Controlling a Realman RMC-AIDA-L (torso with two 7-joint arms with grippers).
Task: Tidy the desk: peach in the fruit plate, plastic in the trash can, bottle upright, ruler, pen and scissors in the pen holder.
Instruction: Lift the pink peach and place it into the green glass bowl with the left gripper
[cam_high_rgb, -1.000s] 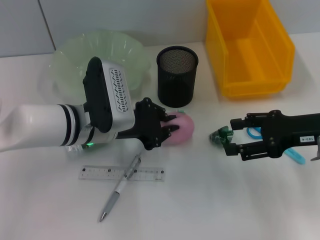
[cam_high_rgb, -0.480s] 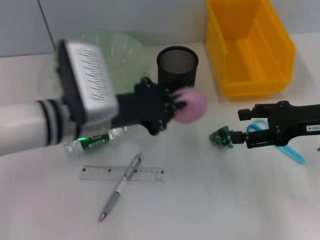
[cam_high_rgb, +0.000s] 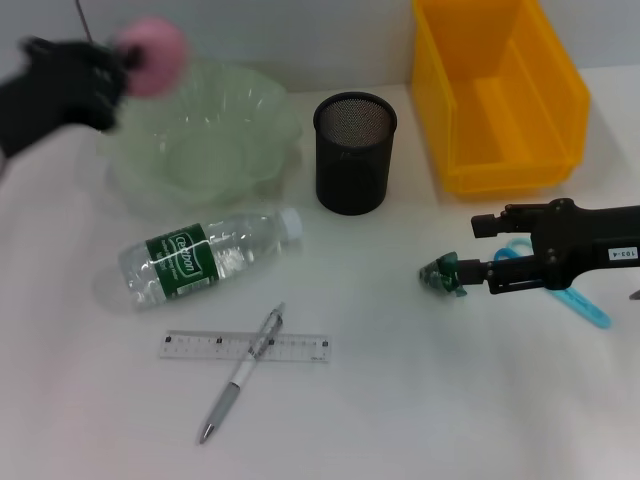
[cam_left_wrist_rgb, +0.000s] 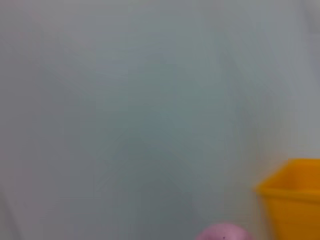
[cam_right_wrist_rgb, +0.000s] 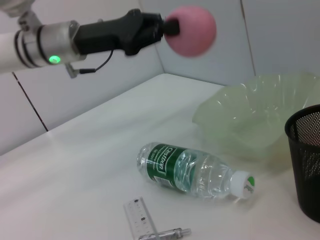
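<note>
The pink peach will sit just off the middle of the pale green fruit plate (cam_high_rgb: 183, 150), toward my left gripper's side, once that gripper lets go.
My left gripper (cam_high_rgb: 122, 58) is raised at the far left, over the back-left rim of the pale green fruit plate (cam_high_rgb: 205, 130), and is shut on the pink peach (cam_high_rgb: 152, 45). In the right wrist view the peach (cam_right_wrist_rgb: 190, 31) hangs high above the plate (cam_right_wrist_rgb: 255, 115). The bottle (cam_high_rgb: 205, 257) lies on its side in front of the plate. The pen (cam_high_rgb: 240, 375) lies across the clear ruler (cam_high_rgb: 200, 346). My right gripper (cam_high_rgb: 468, 275) is low at the right, open beside the green plastic (cam_high_rgb: 440, 272). The blue scissors (cam_high_rgb: 590, 308) are partly hidden under that arm.
The black mesh pen holder (cam_high_rgb: 354, 152) stands at centre back. The yellow trash can (cam_high_rgb: 495, 95) stands at the back right, behind my right arm. The white table (cam_high_rgb: 420, 400) runs to the front.
My left arm has lifted the peach from beside the pen holder and swung it up and left over the plate, uncovering the bottle. My right gripper has stayed open by the plastic.
</note>
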